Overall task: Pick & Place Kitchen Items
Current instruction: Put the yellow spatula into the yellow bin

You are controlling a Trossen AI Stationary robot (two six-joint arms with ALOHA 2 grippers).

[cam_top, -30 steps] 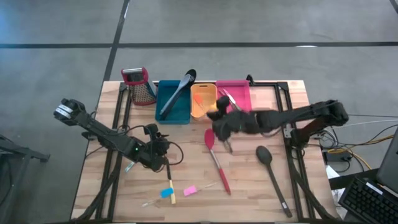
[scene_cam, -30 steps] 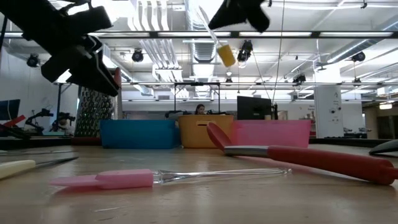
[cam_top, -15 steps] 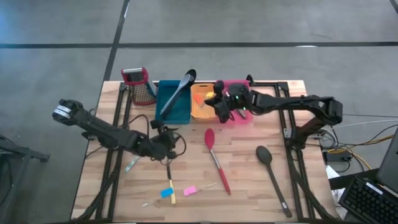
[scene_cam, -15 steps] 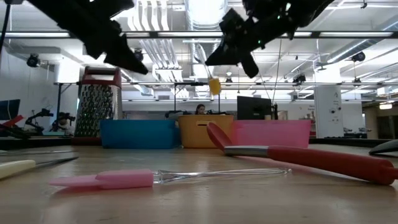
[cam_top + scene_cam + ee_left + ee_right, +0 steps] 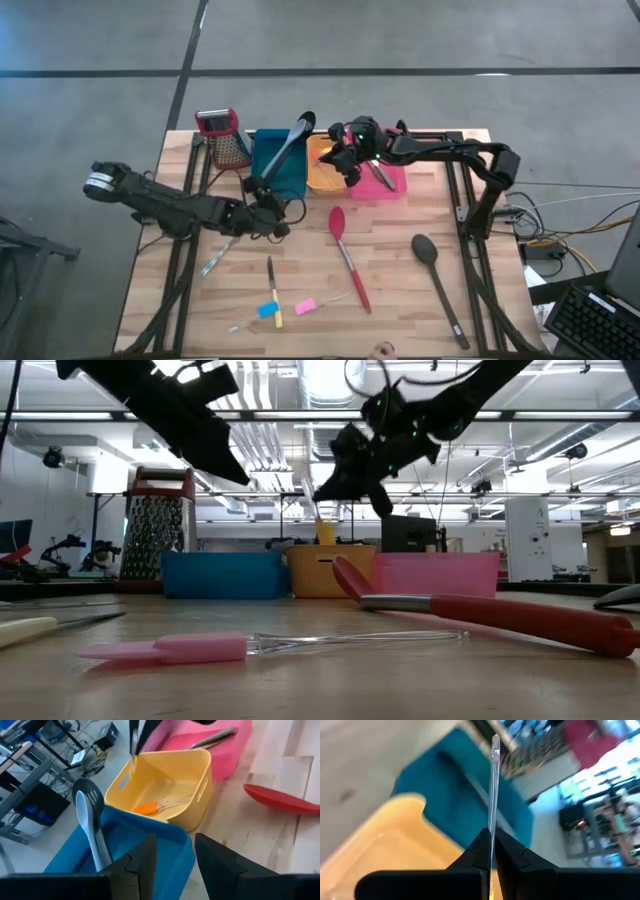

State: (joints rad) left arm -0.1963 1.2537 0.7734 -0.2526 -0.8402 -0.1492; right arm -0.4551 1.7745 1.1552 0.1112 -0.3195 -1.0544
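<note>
My right gripper should release the yellow-headed tool across the orange-headed tool in the orange bin (image 5: 325, 170) (image 5: 402, 862).
My right gripper (image 5: 345, 160) is above the orange bin (image 5: 322, 178), shut on a small clear-handled tool with a yellow head (image 5: 325, 532). The head hangs at the bin's rim. An orange-headed tool (image 5: 147, 808) lies in that bin. My left gripper (image 5: 262, 195) is open and empty over the table, by the teal bin's (image 5: 262, 160) near edge. A grey-blue spoon and a black slotted spatula (image 5: 290, 140) lean in the teal bin. A red spoon (image 5: 345, 255), a black spoon (image 5: 437, 280) and small blue-yellow (image 5: 270, 310) and pink (image 5: 305, 305) pieces lie on the table. My right gripper pinches the tool's clear handle (image 5: 491, 822) between its two fingers, partway along it. The handle's free end (image 5: 495, 740) sticks out past the fingers. The tool is lifted clear of the table, and its yellow head (image 5: 133, 765) hangs down over the orange bin's opening.
A pink bin (image 5: 392, 178) with metal tools stands right of the orange one. A metal grater with a red top (image 5: 225, 135) stands left of the teal bin. A pale tool (image 5: 215, 262) and a dark stick (image 5: 268, 272) lie at the near left.
My right gripper has carried the yellow-headed tool from above the table's middle toward the far edge, over the orange bin, and lowered the head to the bin's rim. My left gripper has gone toward the far edge, up to the teal bin's near side.
</note>
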